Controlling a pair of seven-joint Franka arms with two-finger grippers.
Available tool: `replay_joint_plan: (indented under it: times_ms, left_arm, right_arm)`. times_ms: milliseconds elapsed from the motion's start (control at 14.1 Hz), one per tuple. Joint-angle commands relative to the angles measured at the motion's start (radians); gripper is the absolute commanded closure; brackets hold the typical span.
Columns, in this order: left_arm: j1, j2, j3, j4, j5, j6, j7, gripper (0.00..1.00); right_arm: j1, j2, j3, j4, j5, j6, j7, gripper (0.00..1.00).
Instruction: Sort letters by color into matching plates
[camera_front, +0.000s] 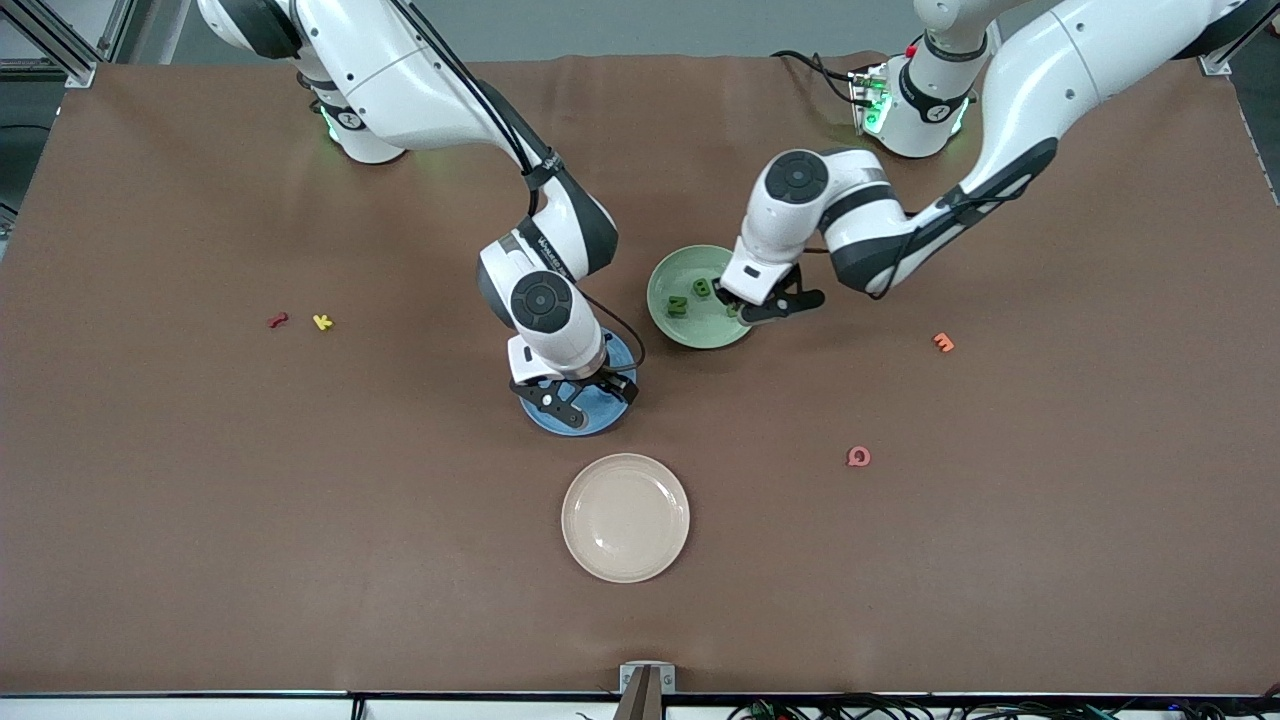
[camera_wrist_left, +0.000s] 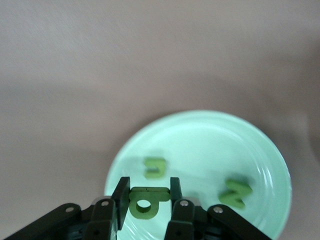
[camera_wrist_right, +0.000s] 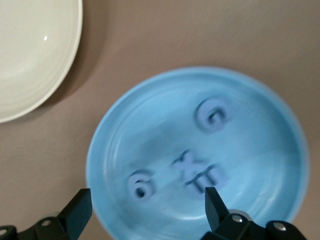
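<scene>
Next, my left gripper sets the green letter with a round hole down on the pale green plate's near half (camera_front: 722, 284) (camera_wrist_left: 161, 214).
The pale green plate (camera_front: 662, 290) lies mid-table with green letters (camera_front: 677, 305) in it. My left gripper (camera_front: 765, 306) hangs over that plate's rim toward the left arm's end, shut on a green letter (camera_wrist_left: 146, 202) with a round hole. In the left wrist view, two more green letters (camera_wrist_left: 155, 167) lie on the green plate (camera_wrist_left: 200, 135) below the left gripper (camera_wrist_left: 147, 192). The blue plate (camera_front: 600, 422) sits nearer the front camera. My right gripper (camera_front: 585, 392) is low over it, open and holding nothing. Below the right gripper (camera_wrist_right: 147, 205), several blue letters (camera_wrist_right: 212, 115) rest in the blue plate (camera_wrist_right: 105, 145).
A beige plate (camera_front: 625, 517) lies nearer the front camera than the blue plate, and shows as the beige plate (camera_wrist_right: 30, 50) in the right wrist view. A red letter (camera_front: 278, 320) and a yellow one (camera_front: 322, 321) lie toward the right arm's end. An orange letter (camera_front: 943, 342) and a pink one (camera_front: 858, 457) lie toward the left arm's end.
</scene>
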Motion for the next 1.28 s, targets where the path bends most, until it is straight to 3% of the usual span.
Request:
replay_joint_plan:
  times_ms: [0, 284, 709, 780, 851, 922, 1205]
  left_arm:
    - [-0.096, -0.006, 0.048, 0.018, -0.022, -0.019, -0.045, 0.76]
    - [-0.19, -0.006, 0.116, 0.003, -0.02, -0.019, -0.07, 0.76]
    - [-0.207, -0.003, 0.124, -0.005, -0.014, -0.019, -0.07, 0.75]
    - [-0.206, -0.004, 0.124, -0.005, -0.014, -0.019, -0.067, 0.53]
    - [-0.2, -0.006, 0.124, -0.005, -0.014, -0.019, -0.053, 0.05]
    - [-0.193, -0.009, 0.124, -0.003, -0.013, -0.019, -0.051, 0.01]
    - [-0.189, -0.012, 0.119, 0.04, -0.014, -0.019, -0.061, 0.01]
  right_arm:
    - [-0.089, -0.068, 0.006, 0.025, -0.048, -0.168, -0.179, 0.0]
    - [-0.208, -0.211, -0.01, 0.011, -0.091, -0.358, -0.448, 0.0]
    - [-0.487, -0.363, -0.007, 0.017, -0.128, -0.544, -0.92, 0.0]
    - [-0.526, -0.376, -0.007, 0.02, -0.128, -0.561, -0.985, 0.0]
    - [-0.555, -0.392, -0.008, 0.021, -0.128, -0.579, -1.024, 0.0]
    - [-0.589, -0.41, -0.007, 0.021, -0.128, -0.61, -1.056, 0.0]
    - [-0.663, -0.469, -0.01, 0.035, -0.133, -0.681, -1.137, 0.0]
